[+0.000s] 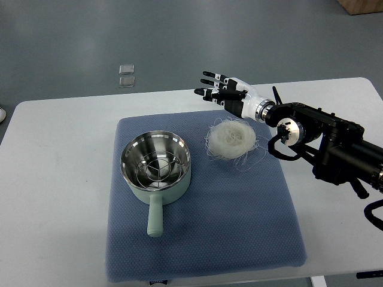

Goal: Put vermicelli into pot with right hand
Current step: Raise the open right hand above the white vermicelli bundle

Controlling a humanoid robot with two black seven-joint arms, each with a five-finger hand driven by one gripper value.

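The robot's right gripper should next go to the thick middle [231,139] of the vermicelli nest and close there, because the loose pieces of vermicelli trail around it.
A pale green pot [157,170] with a shiny steel inside and a wire rack in it sits on the blue mat [239,227], its handle pointing toward the near edge. A white nest of vermicelli [231,138] lies on the mat to the pot's right, with loose strands trailing around it. My right hand [220,91] hovers just beyond the vermicelli near the mat's far edge, fingers spread and empty. Its black arm comes in from the right edge.
The mat lies on a white table [54,179]. Two small clear packets [126,76] lie on the grey floor beyond the table's far edge. A brown box corner [362,6] shows at top right.
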